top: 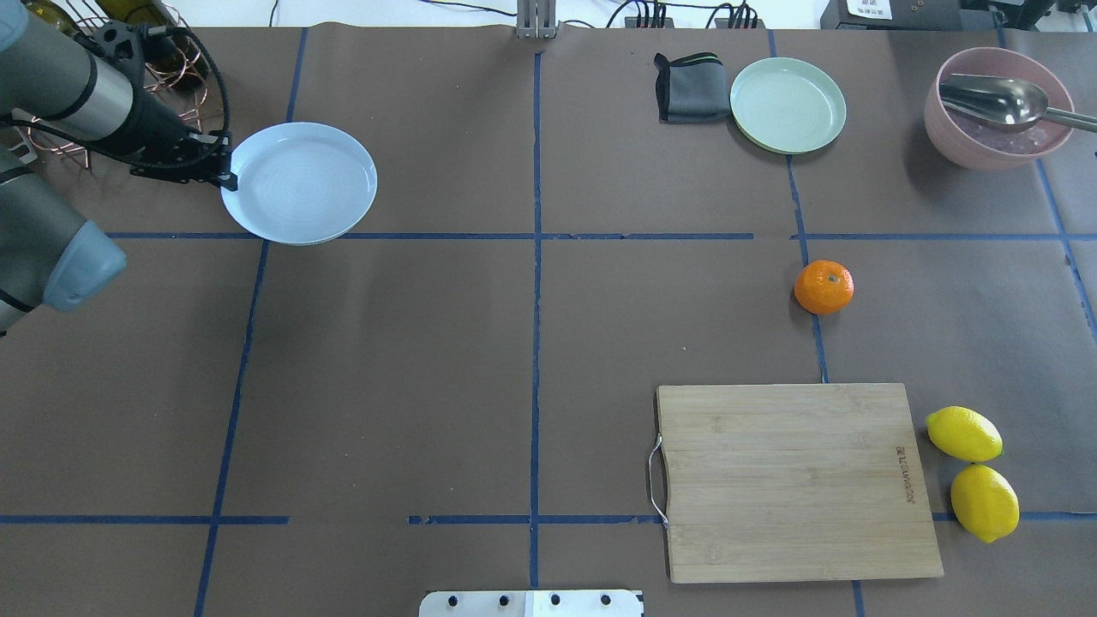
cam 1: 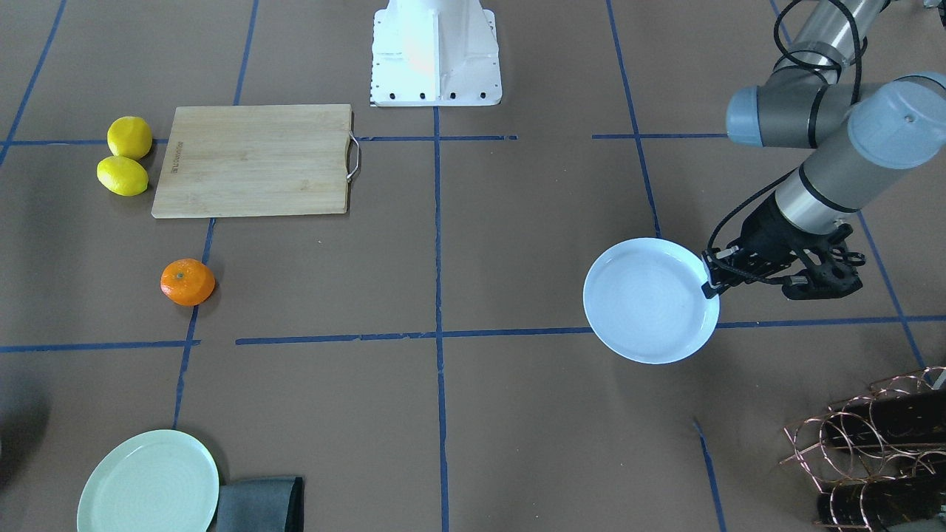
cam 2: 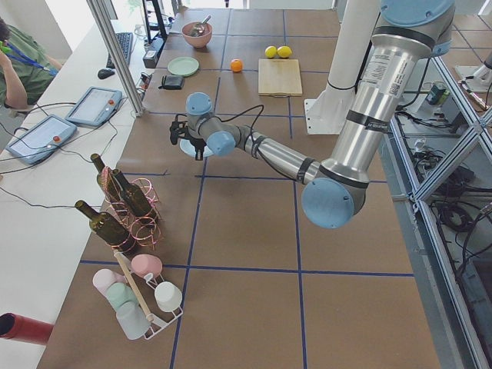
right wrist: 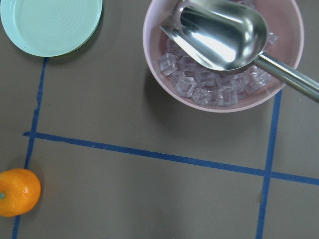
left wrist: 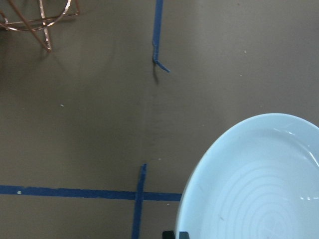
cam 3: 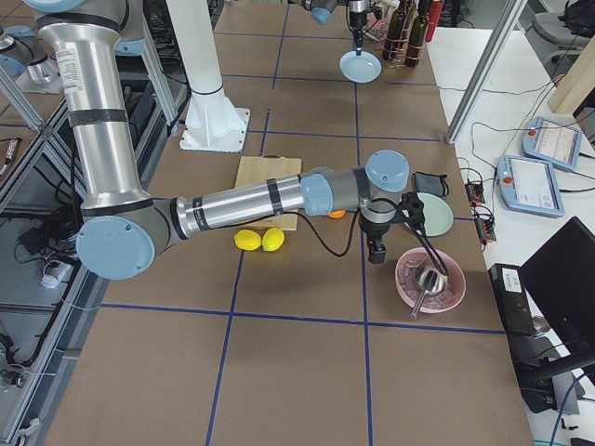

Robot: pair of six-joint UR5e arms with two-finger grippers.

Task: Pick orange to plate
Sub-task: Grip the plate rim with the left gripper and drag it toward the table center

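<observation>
My left gripper has the pale bluish-white plate. It will set the plate down on the blue line running out from the white base (cam 1: 437, 253).
The pale bluish-white plate (cam 1: 650, 299) (top: 298, 182) is on the robot's left side of the table, slightly tilted, with my left gripper (cam 1: 712, 284) (top: 228, 176) shut on its rim. In the left wrist view the plate (left wrist: 259, 184) fills the lower right. The orange (top: 824, 287) (cam 1: 188, 281) lies on the table on the robot's right, far from the plate, and shows at the lower left of the right wrist view (right wrist: 17, 191). My right gripper (cam 3: 376, 246) hangs near the pink bowl; I cannot tell whether it is open or shut.
A wooden cutting board (top: 797, 480) lies near the base with two lemons (top: 973, 471) beside it. A mint-green plate (top: 788, 104), a dark cloth (top: 690, 86) and a pink bowl (top: 998, 107) with ice and a metal scoop stand at the far right. A copper bottle rack (cam 1: 872, 443) is beyond the left arm.
</observation>
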